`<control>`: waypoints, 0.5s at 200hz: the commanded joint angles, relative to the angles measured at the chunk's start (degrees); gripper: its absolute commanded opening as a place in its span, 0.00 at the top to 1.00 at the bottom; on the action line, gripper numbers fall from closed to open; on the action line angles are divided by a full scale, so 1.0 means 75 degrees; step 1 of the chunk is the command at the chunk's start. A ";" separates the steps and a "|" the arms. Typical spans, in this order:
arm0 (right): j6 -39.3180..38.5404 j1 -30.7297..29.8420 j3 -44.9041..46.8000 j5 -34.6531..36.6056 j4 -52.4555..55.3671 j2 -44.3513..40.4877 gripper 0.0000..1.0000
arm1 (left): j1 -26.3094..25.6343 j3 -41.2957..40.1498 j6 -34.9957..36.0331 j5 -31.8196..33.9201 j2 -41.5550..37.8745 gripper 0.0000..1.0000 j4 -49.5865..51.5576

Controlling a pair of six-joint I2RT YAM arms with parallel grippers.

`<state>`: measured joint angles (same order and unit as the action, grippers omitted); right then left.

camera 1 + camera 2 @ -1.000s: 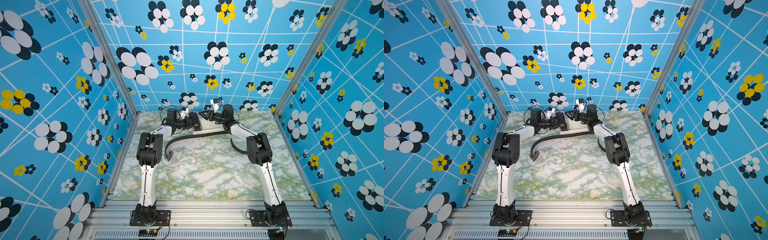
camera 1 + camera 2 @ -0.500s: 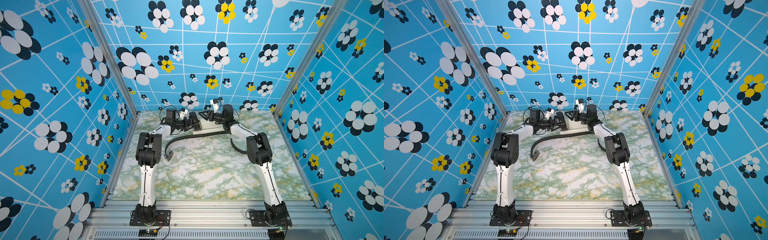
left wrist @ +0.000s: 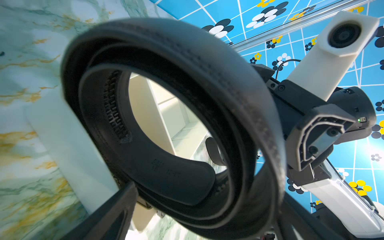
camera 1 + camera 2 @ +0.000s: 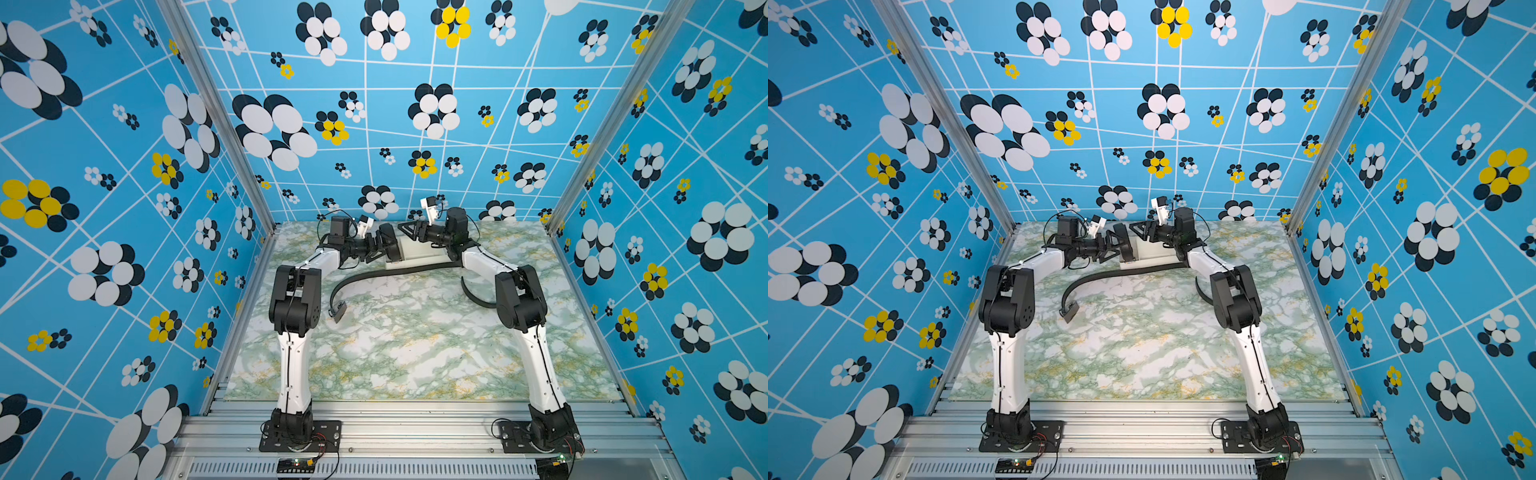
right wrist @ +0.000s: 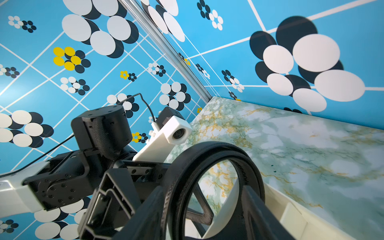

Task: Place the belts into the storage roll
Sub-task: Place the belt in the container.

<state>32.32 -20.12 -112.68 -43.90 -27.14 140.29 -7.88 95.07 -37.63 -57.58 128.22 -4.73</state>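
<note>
The robot's left gripper should next go to the loose belt in front of the storage box and close on the bend (image 4: 333, 293) just behind the belt's buckle.
One belt is wound into a black coil (image 4: 390, 245) (image 5: 216, 147) standing on edge at the left end of the off-white storage box (image 4: 419, 254) (image 4: 1152, 249) at the table's back. My right gripper (image 5: 203, 191) (image 4: 406, 231) is open beside the coil, not holding it. My left gripper (image 3: 207, 207) (image 4: 380, 248) faces the coil (image 3: 187, 54) from the other side with its jaws open around it; both of its fingers (image 3: 118, 207) show. A second belt (image 4: 374, 276) lies loose in front of the storage box, with its buckle (image 4: 338, 311) toward the left arm.
A curved black strap piece (image 4: 473, 296) lies by the right arm's elbow (image 4: 519, 303); where it leads is hidden. The blue back wall stands close behind the storage box. Marble tabletop (image 4: 415, 353) stretches toward the front edge.
My left gripper's jaws have opened wide off the coil. The right gripper has stayed open, holding nothing, and both arms have barely moved.
</note>
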 commanded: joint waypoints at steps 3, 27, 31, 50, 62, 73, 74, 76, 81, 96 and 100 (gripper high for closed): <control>-0.0021 0.0103 0.0161 0.0146 0.0031 -0.0624 0.38 | 0.0139 -0.0030 0.0177 0.0030 -0.0551 0.01 0.0196; -0.0030 0.0214 0.0181 0.0310 0.0474 -0.0926 0.38 | 0.0262 -0.0491 0.0200 0.0143 -0.1029 0.00 0.0131; -0.0055 0.0239 0.0141 0.0362 0.0690 -0.0982 0.38 | 0.0289 -0.0562 0.0202 0.0134 -0.1112 0.00 0.0129; -0.0015 0.0359 0.0031 0.0682 0.1757 -0.1263 0.38 | 0.0415 -0.1058 0.0269 0.0187 -0.1596 0.00 0.0127; -0.0066 0.0454 0.0162 0.1034 0.2437 -0.1580 0.39 | 0.0542 -0.1523 0.0381 0.0331 -0.2047 0.00 0.0169; -0.0517 0.0493 0.0226 0.1386 0.3402 -0.1956 0.40 | 0.0689 -0.1982 0.0810 0.0763 -0.2650 0.01 0.0733; -0.0584 0.0492 0.0219 0.1428 0.3563 -0.1993 0.40 | 0.0700 -0.2026 0.0833 0.0840 -0.2707 0.01 0.0811; -0.0718 0.0491 0.0214 0.1513 0.3812 -0.2029 0.40 | 0.0723 -0.2085 0.0948 0.0979 -0.2832 0.01 0.0963; -0.1001 0.0501 0.0182 0.1760 0.4443 -0.2278 0.40 | 0.0776 -0.2289 0.1265 0.1301 -0.3100 0.00 0.1405; -0.1762 0.0491 0.0095 0.2103 0.6197 -0.2771 0.41 | 0.0784 -0.2791 0.1851 0.2449 -0.4015 0.01 0.2686; -0.2023 0.0485 0.0023 0.2151 0.6675 -0.2836 0.41 | 0.0763 -0.2883 0.1968 0.2718 -0.4170 0.01 0.3039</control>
<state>27.57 -16.38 -111.66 -33.85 -0.47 126.30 -2.72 77.78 -31.59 -49.71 105.80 2.96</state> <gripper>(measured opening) 0.596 0.995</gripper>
